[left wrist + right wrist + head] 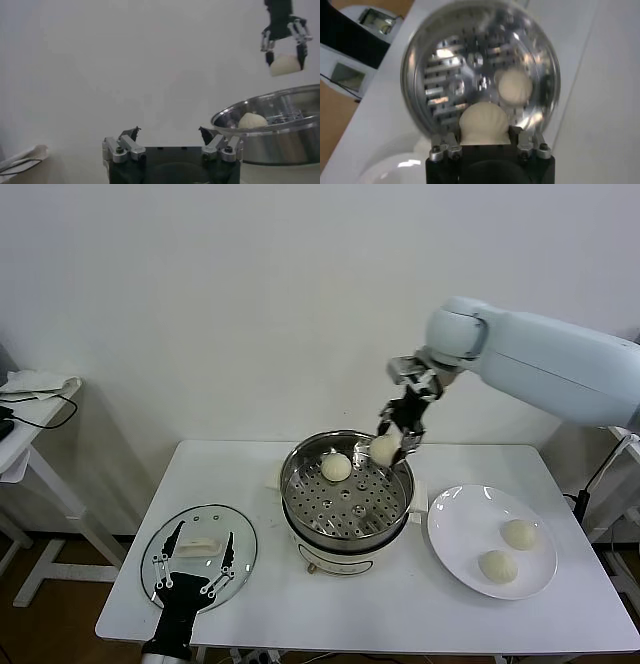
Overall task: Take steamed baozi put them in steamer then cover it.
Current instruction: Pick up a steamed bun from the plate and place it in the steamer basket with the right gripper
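Observation:
The robot's right gripper should release the held baozi just inside the steamer rim [304, 496] [492, 39] closest to the glass cover.
The steamer [345, 509] stands mid-table, its perforated tray holding one baozi [336, 467] at the back. My right gripper [388, 448] is shut on a second baozi [384, 450] and holds it above the steamer's back right rim; the right wrist view shows this baozi [484, 124] between the jaws over the tray [455, 85]. Two more baozi [519, 534] [497, 565] lie on the white plate [462, 516]. The glass cover [196, 569] with its white handle lies flat at the front left. My left gripper [195, 559] hovers open, much higher than the cover.
The steamer also shows in the left wrist view [270, 132], with my right gripper [285, 55] above it. A side table [30, 419] with cloth and cables stands at the far left. A white wall is behind the table.

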